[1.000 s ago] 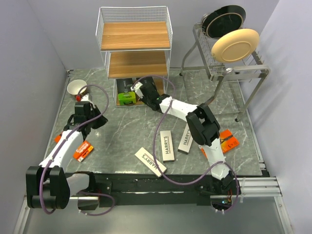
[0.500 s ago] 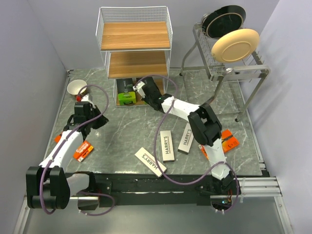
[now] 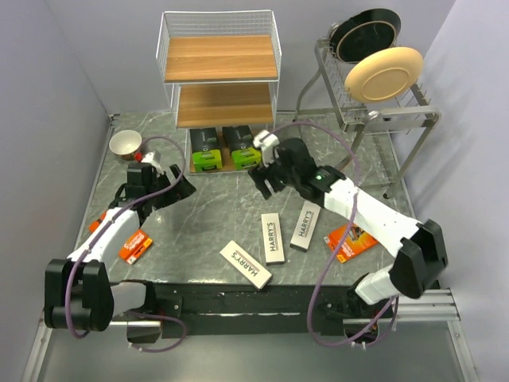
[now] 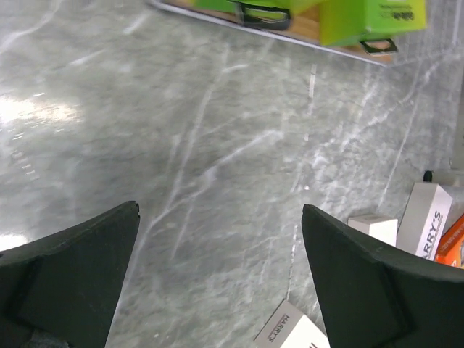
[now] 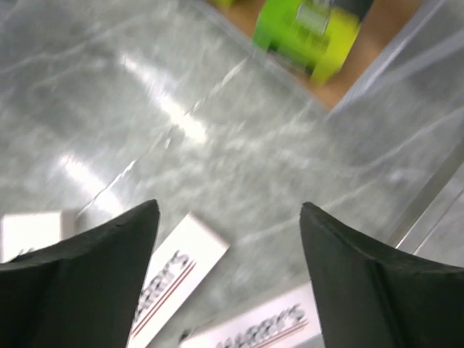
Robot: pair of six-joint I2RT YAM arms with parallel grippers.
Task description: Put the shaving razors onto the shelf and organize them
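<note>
The front edge of the shelf's bottom level (image 3: 227,169) (image 4: 307,40), between the green ends of the black razor boxes, is the next place my left gripper should close.
Two black razor boxes with lime-green ends (image 3: 207,151) (image 3: 241,147) lie side by side on the bottom tier of the white wire shelf (image 3: 221,56). Both green ends (image 4: 370,18) (image 5: 312,29) also show in the wrist views. On the table lie three white HARRY'S boxes (image 3: 245,263) (image 3: 273,237) (image 3: 305,225) and two flat orange packs (image 3: 137,245) (image 3: 350,241). My left gripper (image 3: 179,191) (image 4: 220,210) hangs open over bare table left of the shelf. My right gripper (image 3: 264,171) (image 5: 230,206) is open just in front of the shelf, above the white boxes (image 5: 174,279), holding nothing.
A small bowl (image 3: 126,144) sits at the back left beside my left arm. A grey dish rack (image 3: 382,111) with plates stands at the back right. A further bit of orange (image 3: 95,227) peeks out under the left arm. Walls close in on both sides.
The right gripper let go of the second black-and-green box on the bottom tier and drew back toward the right. Both grippers opened. The left gripper shifted slightly right.
</note>
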